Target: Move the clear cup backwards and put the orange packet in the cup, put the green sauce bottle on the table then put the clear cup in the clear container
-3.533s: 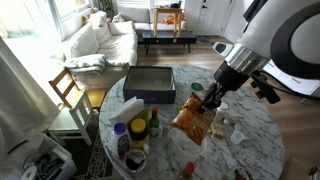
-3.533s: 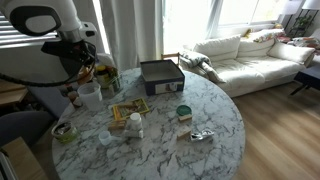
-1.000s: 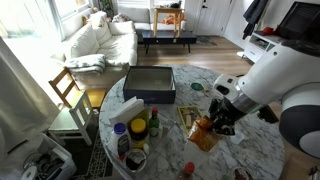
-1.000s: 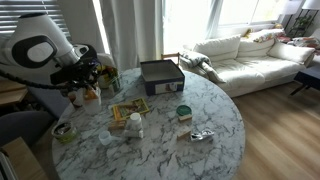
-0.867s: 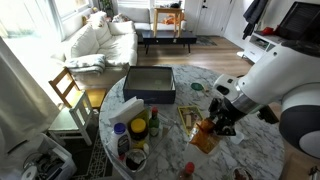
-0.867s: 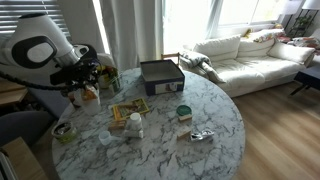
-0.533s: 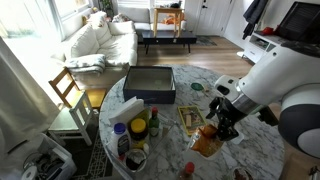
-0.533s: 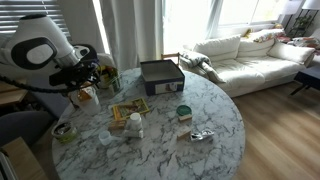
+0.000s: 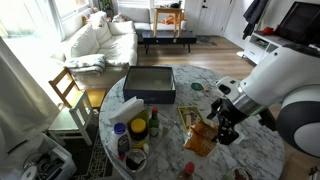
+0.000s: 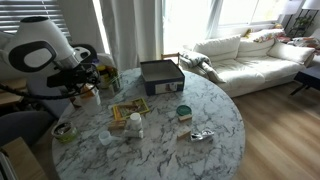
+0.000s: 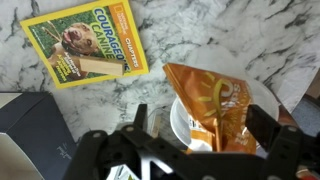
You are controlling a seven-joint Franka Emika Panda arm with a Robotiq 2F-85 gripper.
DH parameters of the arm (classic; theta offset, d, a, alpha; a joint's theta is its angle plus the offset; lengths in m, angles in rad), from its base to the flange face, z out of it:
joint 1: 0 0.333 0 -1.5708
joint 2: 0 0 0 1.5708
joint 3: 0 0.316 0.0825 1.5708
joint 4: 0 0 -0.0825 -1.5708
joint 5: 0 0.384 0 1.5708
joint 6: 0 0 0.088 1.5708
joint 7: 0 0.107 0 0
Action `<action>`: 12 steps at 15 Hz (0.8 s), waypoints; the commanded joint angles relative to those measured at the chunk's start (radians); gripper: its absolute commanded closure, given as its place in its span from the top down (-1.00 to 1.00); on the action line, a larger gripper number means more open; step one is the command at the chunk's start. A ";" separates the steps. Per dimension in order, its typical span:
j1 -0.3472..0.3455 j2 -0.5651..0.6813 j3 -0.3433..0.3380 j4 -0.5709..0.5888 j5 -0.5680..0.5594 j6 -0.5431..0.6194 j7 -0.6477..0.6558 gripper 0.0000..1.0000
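Note:
The green sauce bottle among the jars is next, and my gripper needs to go to it and close on the bottle's cap (image 9: 154, 112).
In the wrist view the orange packet (image 11: 212, 100) stands upright in the clear cup (image 11: 182, 128), its lower end inside the rim. My gripper (image 11: 203, 125) is open; its dark fingers (image 11: 140, 120) stand either side of the packet with a gap to each. In both exterior views the gripper (image 9: 221, 127) (image 10: 86, 86) hangs over the table (image 9: 170, 160), just above the packet (image 9: 199, 141). The green sauce bottle (image 9: 153, 124) stands among jars at the table's edge, by the whitish clear container (image 9: 117, 113).
A dark square tray (image 9: 150, 85) (image 10: 160, 73) sits at the far side of the table. A yellow printed booklet (image 11: 90, 45) (image 10: 127, 111) lies beside the cup. A yellow-capped jar (image 9: 138, 128), a green-lidded tin (image 10: 184, 112) and a small bowl (image 10: 63, 132) stand around.
The jaws have gone from shut on the orange packet to wide open. The packet has dropped a little and now rests in the cup. The arm has moved down and a little sideways.

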 commanded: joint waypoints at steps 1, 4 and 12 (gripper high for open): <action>0.023 -0.010 -0.020 -0.028 0.054 0.045 0.025 1.00; 0.025 -0.001 -0.025 -0.007 0.060 0.052 0.028 1.00; 0.062 -0.008 -0.057 -0.003 0.119 0.087 0.015 1.00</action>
